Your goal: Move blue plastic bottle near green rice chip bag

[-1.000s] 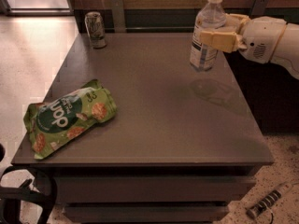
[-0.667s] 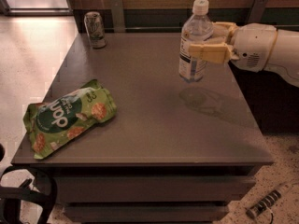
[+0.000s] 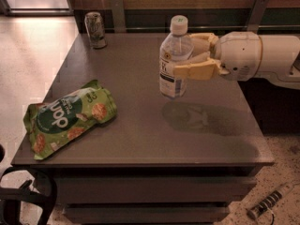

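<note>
The robot will stand the plastic bottle, hanging above the table's middle now, on the brown table, just off the green rice chip bag's end (image 3: 133, 125) that faces the gripper.
The plastic bottle (image 3: 174, 60), clear with a white cap and a pale label, hangs upright above the middle of the brown table (image 3: 140, 139). My gripper (image 3: 188, 59) reaches in from the right and is shut on the bottle, with yellowish fingers (image 3: 197, 71) around its body. Its shadow falls on the table below. The green rice chip bag (image 3: 68, 117) lies flat near the table's front left corner, well to the left of the bottle.
A short metal drink can (image 3: 95, 29) stands at the table's back left corner. A wall with a dark rail runs behind the table. A power strip (image 3: 272, 201) lies on the floor at the lower right. Dark gear shows at the bottom left.
My gripper has carried the bottle leftward and toward the front, from the table's back right toward its middle. The bag and the can have not moved.
</note>
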### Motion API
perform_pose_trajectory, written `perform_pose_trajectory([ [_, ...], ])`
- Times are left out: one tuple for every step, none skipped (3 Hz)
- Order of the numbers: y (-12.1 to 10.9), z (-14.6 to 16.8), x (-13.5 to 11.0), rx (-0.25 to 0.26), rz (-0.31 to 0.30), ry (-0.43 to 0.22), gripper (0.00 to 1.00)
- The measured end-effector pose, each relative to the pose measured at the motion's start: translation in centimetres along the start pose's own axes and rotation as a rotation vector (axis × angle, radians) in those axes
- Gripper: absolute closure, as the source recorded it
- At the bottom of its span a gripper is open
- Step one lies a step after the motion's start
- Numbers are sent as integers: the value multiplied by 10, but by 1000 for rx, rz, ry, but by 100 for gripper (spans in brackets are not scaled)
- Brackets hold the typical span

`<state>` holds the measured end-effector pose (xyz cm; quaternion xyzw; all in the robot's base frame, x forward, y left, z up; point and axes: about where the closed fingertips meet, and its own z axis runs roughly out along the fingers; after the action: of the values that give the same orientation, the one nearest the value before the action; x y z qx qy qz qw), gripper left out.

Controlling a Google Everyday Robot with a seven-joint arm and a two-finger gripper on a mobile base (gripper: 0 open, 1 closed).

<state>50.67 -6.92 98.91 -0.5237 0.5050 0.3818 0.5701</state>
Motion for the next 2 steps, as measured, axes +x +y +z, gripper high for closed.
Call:
perform_pose_trajectory([
  [10,3,-1,-43,-5,-5,100],
  [10,3,-1,-43,-5,-5,100],
])
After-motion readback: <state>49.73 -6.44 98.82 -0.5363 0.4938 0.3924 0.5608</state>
